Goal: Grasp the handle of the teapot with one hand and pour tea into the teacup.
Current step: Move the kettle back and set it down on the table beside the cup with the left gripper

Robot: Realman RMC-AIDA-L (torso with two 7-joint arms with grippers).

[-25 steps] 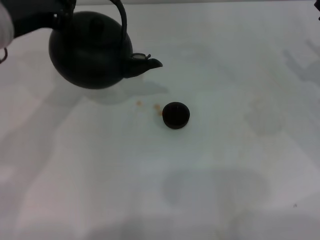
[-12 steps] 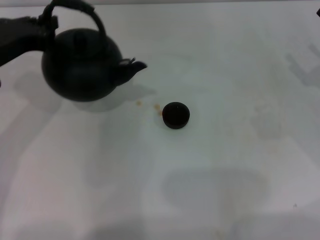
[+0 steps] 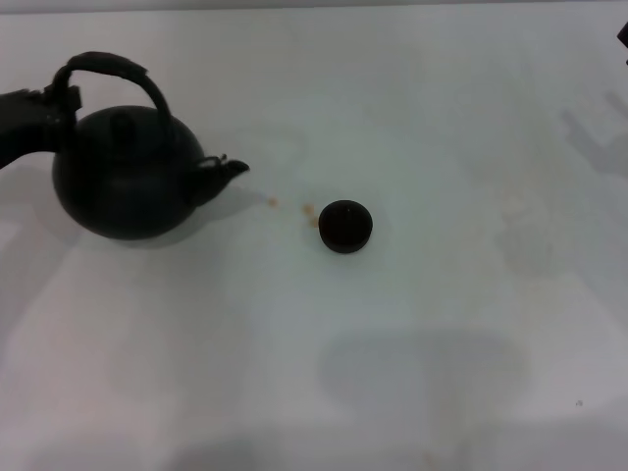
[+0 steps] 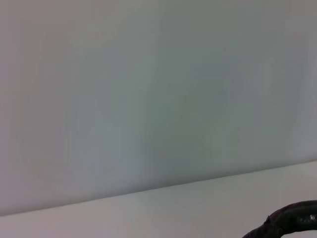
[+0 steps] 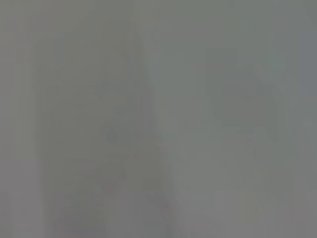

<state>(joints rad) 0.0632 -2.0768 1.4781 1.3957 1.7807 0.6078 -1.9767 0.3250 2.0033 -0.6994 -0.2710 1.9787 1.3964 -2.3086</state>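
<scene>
My left gripper has the black teapot. It will set the teapot down on the white table (image 3: 158,201) beside the brownish spots, with the spout toward the teacup.
The black round teapot (image 3: 123,177) stands upright at the left of the white table, its spout (image 3: 228,169) pointing right toward the teacup. The arched handle (image 3: 108,69) loops over its top. My left gripper (image 3: 59,106) reaches in from the left edge and is shut on the handle's left end. A piece of the handle also shows in the left wrist view (image 4: 292,225). The tiny black teacup (image 3: 344,226) sits near the table's middle, well apart from the spout. Only a dark sliver of my right arm (image 3: 623,34) shows at the far right edge.
A few small brownish spots (image 3: 308,211) lie on the white table (image 3: 442,324) between the spout and the cup. The right wrist view shows only a plain grey surface.
The teapot has moved left and down with my left gripper, away from the cup, and has come upright near the table surface. The teacup has not moved.
</scene>
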